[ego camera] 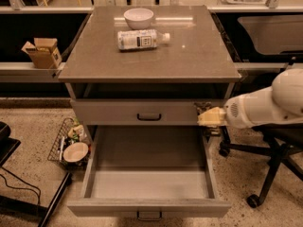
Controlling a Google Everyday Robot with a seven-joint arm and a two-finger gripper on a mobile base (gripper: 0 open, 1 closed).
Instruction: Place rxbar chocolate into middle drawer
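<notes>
I should release the rxbar chocolate near the centre of the open middle drawer's grey bottom (144,168).
My gripper (204,113), on a white arm coming in from the right, is at the right end of the closed top drawer front (137,111), just above the right rear corner of the open drawer. A small dark flat piece, the rxbar chocolate (202,106), sits at the gripper's tip and has moved with it. The gripper is shut on it. The middle drawer (149,183) is pulled wide open below, with a plain grey inside and nothing in it. Its small dark loop handle (149,215) is at the bottom edge of the view.
On the cabinet top (199,56) lie a white-labelled clear bottle (139,39) and a white bowl (138,18). A cardboard box (42,52) sits on the left ledge. A wire basket with a bowl (71,148) stands on the floor at left. An office chair base (265,174) is at right.
</notes>
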